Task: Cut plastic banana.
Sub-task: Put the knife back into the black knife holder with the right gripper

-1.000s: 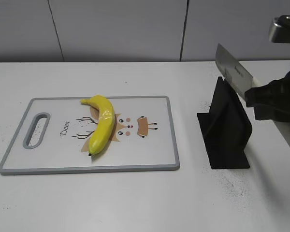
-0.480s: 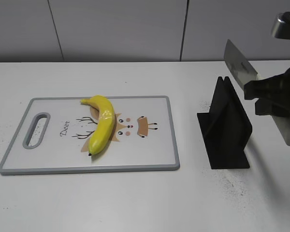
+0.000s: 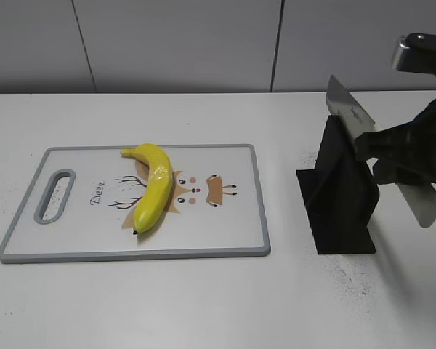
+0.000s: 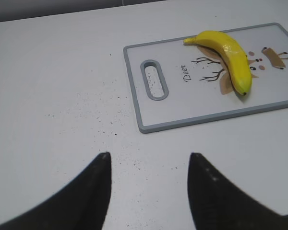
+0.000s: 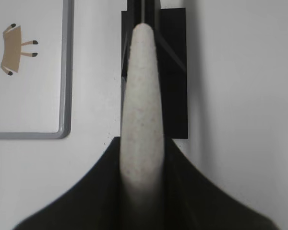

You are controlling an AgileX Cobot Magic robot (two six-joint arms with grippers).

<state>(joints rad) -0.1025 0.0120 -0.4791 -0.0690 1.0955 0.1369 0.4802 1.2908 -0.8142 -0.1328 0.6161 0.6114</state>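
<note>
Next, I release the knife from my right gripper in the slot [image 3: 360, 156] [image 5: 143, 28] along the top of the black knife stand. The knife is still just above that stand.
The yellow plastic banana [image 3: 154, 185] lies on the deer-print cutting board [image 3: 131, 254], left of centre; it also shows in the left wrist view [image 4: 230, 48]. My right gripper [image 3: 396, 153] is shut on the pale handle [image 5: 141, 96] of a knife. The knife's blade [image 3: 347, 109] points up and to the left, just above the black knife stand [image 3: 341, 196]. In the right wrist view the jaws [image 5: 141, 143] clamp the handle over the stand's slot. My left gripper [image 4: 149, 158] is open and empty over bare table, short of the board's handle end.
The board [image 4: 134, 86] has a grey rim and a handle slot [image 4: 154, 79] on its left. The black stand [image 5: 175, 72] sits right of the board. Dark specks dot the white table. A grey wall runs behind.
My right gripper and the knife rose slightly to the right, then shifted back left and down over the stand. The banana and board have not moved.
</note>
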